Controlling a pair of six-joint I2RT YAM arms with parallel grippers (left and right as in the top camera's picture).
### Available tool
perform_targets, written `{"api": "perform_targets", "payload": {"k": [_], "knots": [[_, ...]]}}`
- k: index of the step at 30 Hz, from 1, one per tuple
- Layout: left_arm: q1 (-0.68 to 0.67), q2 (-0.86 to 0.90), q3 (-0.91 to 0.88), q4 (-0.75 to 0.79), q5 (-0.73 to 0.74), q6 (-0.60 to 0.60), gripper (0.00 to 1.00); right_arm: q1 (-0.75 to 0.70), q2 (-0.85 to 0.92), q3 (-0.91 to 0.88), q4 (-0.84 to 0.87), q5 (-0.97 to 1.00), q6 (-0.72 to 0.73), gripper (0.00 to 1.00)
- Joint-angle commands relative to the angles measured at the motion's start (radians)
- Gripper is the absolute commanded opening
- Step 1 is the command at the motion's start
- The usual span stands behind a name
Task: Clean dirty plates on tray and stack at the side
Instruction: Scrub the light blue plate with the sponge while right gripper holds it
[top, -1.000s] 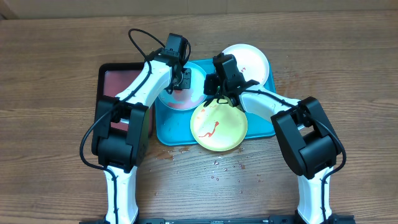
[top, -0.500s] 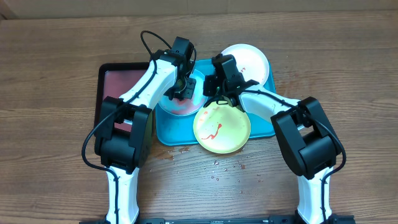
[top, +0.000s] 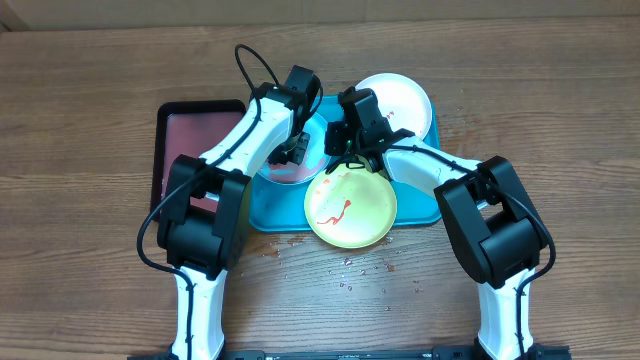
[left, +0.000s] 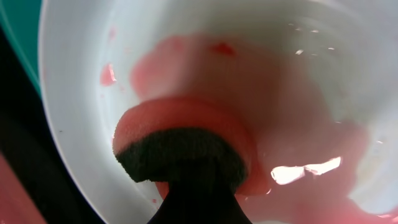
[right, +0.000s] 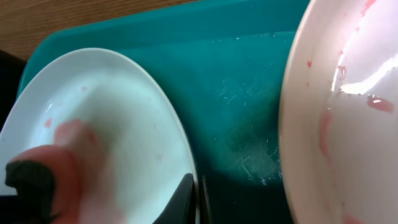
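Observation:
Next, the left gripper releases the pink sponge in the black tray's reddish liquid (top: 216, 161), roughly halfway along, closer to the turquoise tray.
The light blue plate (top: 276, 172) lies on the left of the turquoise tray (top: 420, 202). My left gripper (top: 294, 150) is shut on a pink sponge (left: 186, 134) with a dark top. The sponge presses into a pink smear on that plate (left: 292, 93). My right gripper (right: 196, 199) (top: 341, 150) is shut on the blue plate's rim (right: 180, 143), seen from overhead just right of the left gripper. The lime green plate (top: 350, 208), streaked with red sauce, overhangs the tray's front edge. The white plate (top: 400, 98) (right: 348, 124) with red smears sits at the tray's back right.
A smaller black tray (top: 185, 140) with reddish liquid adjoins the turquoise tray on the left. Water droplets (top: 345, 270) and a reddish spot dot the wooden table in front of the trays.
My left gripper has carried the sponge toward the front across the light blue plate. The right gripper has kept its hold on the rim. The green plate has shifted slightly.

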Motion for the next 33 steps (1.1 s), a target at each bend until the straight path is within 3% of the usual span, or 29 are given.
{"api": "perform_targets", "payload": {"k": [1, 20, 33], "knots": [[0.064, 0.05, -0.029, 0.018, -0.087, -0.03, 0.04, -0.002, 0.003, 0.022, 0.002, 0.003, 0.014, 0.04], [0.066, 0.05, -0.029, 0.307, 0.429, -0.03, 0.04, -0.002, 0.003, 0.022, -0.003, 0.003, 0.006, 0.04], [0.052, 0.055, -0.03, 0.338, 0.402, -0.03, 0.04, -0.002, 0.003, 0.021, -0.008, -0.031, -0.021, 0.04]]}}
